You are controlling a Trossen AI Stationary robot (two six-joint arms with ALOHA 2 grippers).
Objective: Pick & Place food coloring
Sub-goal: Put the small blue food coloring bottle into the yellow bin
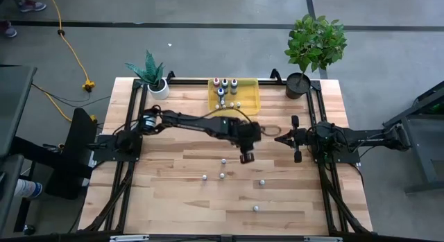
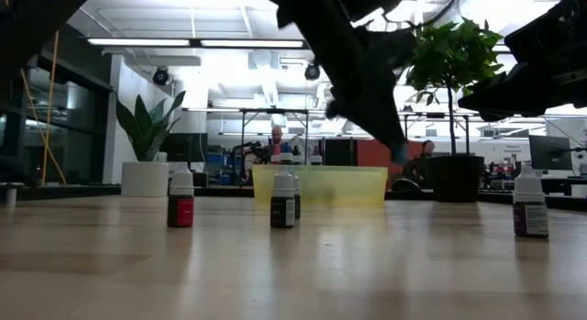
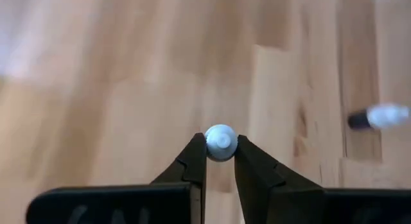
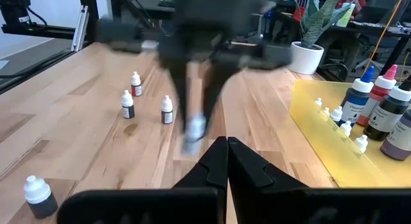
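Next, my left gripper lets go of the small bottle in the yellow tray's near corner (image 1: 250, 104) toward the leafy plant.
My left gripper (image 1: 246, 157) reaches over the table's middle and is shut on one small food coloring bottle (image 3: 221, 142); its white cap shows between the fingers in the left wrist view. Several more small whitish-capped bottles (image 1: 222, 175) stand on their bases on the wood near and left of it. The larger bottles with coloured caps (image 1: 225, 84) and a few small ones stand in the translucent yellow tray (image 1: 248, 98) at the far edge. My right gripper (image 1: 279, 138) waits shut, to the right of the left one, touching nothing. My left gripper pinches the small bottle by its white cap (image 3: 221, 133) between its two fingertips (image 3: 194, 153), coming from above and pointing down. The bottle (image 4: 194, 129) hangs below the fingers, and in the low view the fingertips (image 2: 398, 151) are well above the table.
A potted snake plant (image 1: 154, 77) stands at the far left corner and a dark pot with a leafy plant (image 1: 300, 82) at the far right corner. Black frame rails (image 1: 123, 174) run along the left and right sides. Loose bottles (image 1: 256, 208) dot the near half of the table.
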